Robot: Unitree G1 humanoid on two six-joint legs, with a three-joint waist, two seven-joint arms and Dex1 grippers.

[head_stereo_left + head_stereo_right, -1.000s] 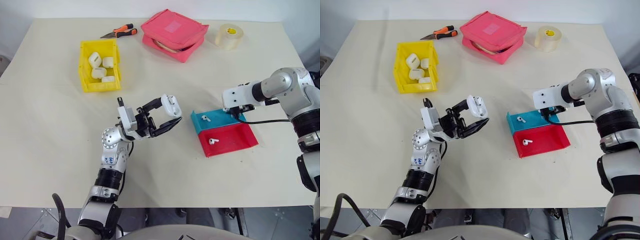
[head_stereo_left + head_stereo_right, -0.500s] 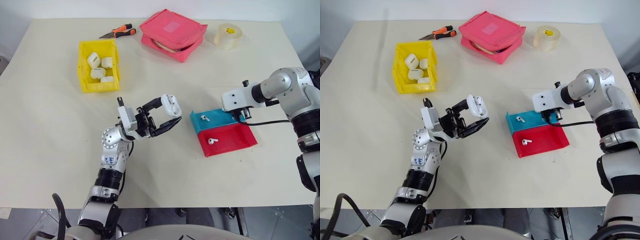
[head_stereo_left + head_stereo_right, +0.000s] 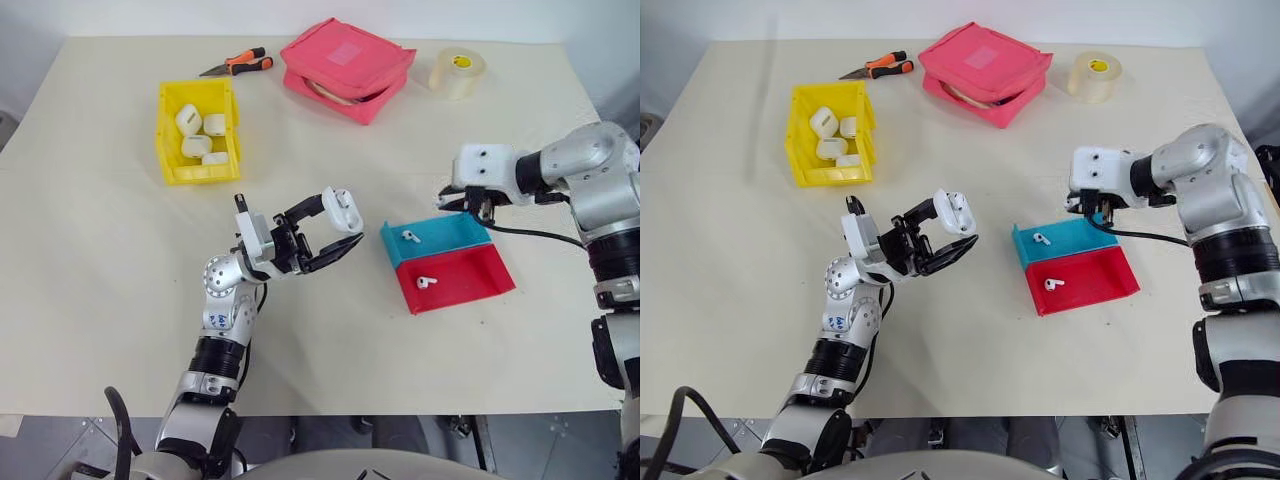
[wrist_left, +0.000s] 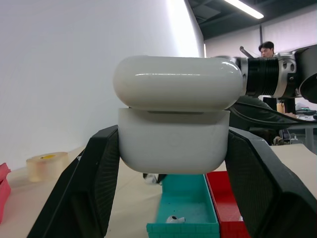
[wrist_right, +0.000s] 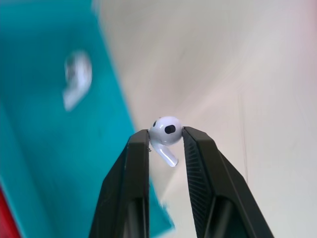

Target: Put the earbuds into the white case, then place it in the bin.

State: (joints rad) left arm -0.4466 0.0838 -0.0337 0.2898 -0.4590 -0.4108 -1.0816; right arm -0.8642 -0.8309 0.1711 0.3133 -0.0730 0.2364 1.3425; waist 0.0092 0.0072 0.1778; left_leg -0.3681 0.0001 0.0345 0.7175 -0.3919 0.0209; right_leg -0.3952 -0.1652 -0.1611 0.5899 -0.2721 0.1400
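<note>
The robot's right gripper should release the earbud in the near slot of the open white case [image 3: 352, 220] in the left gripper.
My left gripper [image 3: 340, 226] is held above the table's middle, shut on the white case [image 3: 342, 211], whose lid stands flipped open. The left wrist view has the case [image 4: 173, 144] wedged between both black fingers. My right gripper [image 3: 464, 205] hovers just above the far edge of the blue tray [image 3: 452, 232], shut on one white earbud [image 5: 165, 132] pinched at its tips. A second earbud [image 3: 408, 237] lies in the blue tray and another [image 3: 426, 282] in the red tray [image 3: 472, 272]. The yellow bin [image 3: 166, 132] sits at the far left with several white cases inside.
A pink zip pouch [image 3: 348, 68], orange-handled pliers [image 3: 238, 65] and a roll of clear tape [image 3: 457, 73] lie along the table's far side. A person [image 4: 267, 48] is in the background of the left wrist view.
My right gripper has closed on an earbud, lifted off the blue tray and turned its wrist. The left gripper and the case have stayed put.
</note>
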